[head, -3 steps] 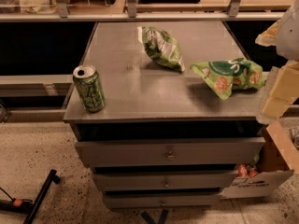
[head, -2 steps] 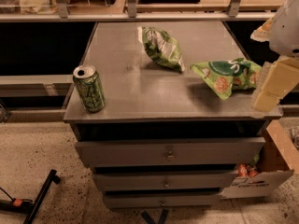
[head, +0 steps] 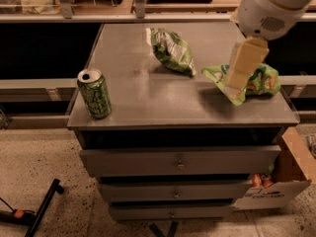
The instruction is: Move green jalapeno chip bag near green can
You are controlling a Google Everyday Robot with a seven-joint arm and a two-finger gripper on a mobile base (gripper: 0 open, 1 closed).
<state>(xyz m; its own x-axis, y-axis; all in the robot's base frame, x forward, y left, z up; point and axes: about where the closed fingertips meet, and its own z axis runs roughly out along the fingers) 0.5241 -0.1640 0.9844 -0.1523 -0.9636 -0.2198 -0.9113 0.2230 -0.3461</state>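
I need to next move my gripper to the green jalapeno chip bag's middle (head: 172, 50), at the back of the top of the grey cabinet, and close it there.
The green jalapeno chip bag (head: 172, 51), dark green and crumpled with white streaks, lies at the back middle of the grey cabinet top (head: 148, 95). The green can (head: 94, 93) stands upright at the front left corner, well apart from the bag. My gripper (head: 242, 69) hangs from the white arm (head: 269, 6) at the upper right, over the right side of the top, in front of the lime-green bag. It is to the right of the jalapeno bag and holds nothing I can see.
A brighter lime-green chip bag (head: 247, 80) lies at the right edge of the top. The cabinet has three drawers (head: 180, 161). A cardboard box (head: 284, 181) sits on the floor at the right; a black bar (head: 42, 209) lies at the lower left.
The arm and gripper have swung in from the right edge to the left, now over the right part of the cabinet top. The bags and the can have not moved.
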